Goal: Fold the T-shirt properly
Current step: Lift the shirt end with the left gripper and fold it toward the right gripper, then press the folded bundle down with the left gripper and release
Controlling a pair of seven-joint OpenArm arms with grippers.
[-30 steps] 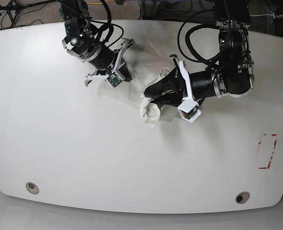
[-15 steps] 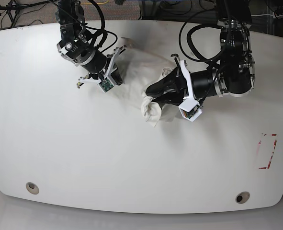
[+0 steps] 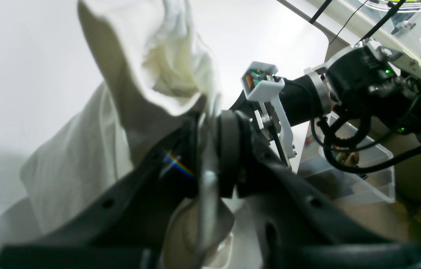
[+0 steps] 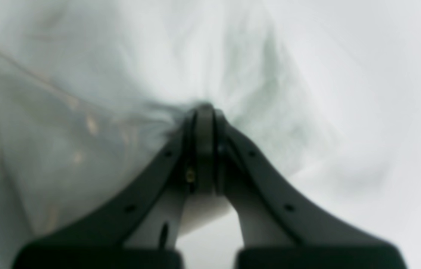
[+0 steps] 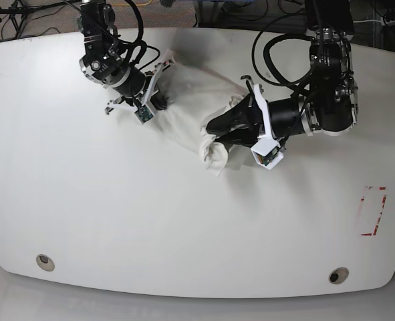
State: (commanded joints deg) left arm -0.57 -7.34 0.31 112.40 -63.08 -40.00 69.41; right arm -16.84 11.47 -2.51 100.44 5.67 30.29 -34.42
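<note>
Next, I release the bunched end from my left gripper and leave it on the T-shirt's flat cloth [image 5: 178, 115], close beside the fingers of my right gripper.
The off-white T-shirt [image 5: 192, 100] lies stretched across the far middle of the white table [image 5: 117, 200], ending in a bunched roll [image 5: 214, 155] near the centre. My left gripper [image 5: 210, 127] is shut on that bunched end; in the left wrist view its pads [image 3: 229, 149] pinch a fold of the cloth [image 3: 94, 149]. My right gripper [image 5: 159, 101] is shut on the shirt's far-left edge. The blurred right wrist view shows its fingertips [image 4: 205, 123] closed on thin fabric [image 4: 83, 74]. No logo patch shows.
A red rectangle mark [image 5: 373, 211] sits near the table's right edge. Two round holes [image 5: 45, 261] [image 5: 338, 275] lie along the front edge. Cables hang behind the far edge. A clear plastic box [image 3: 356, 172] stands beyond the table in the left wrist view.
My right gripper has moved up and to the left, drawing the shirt out into a wider, flatter sheet. My left gripper has stayed nearly still with the bunched end.
</note>
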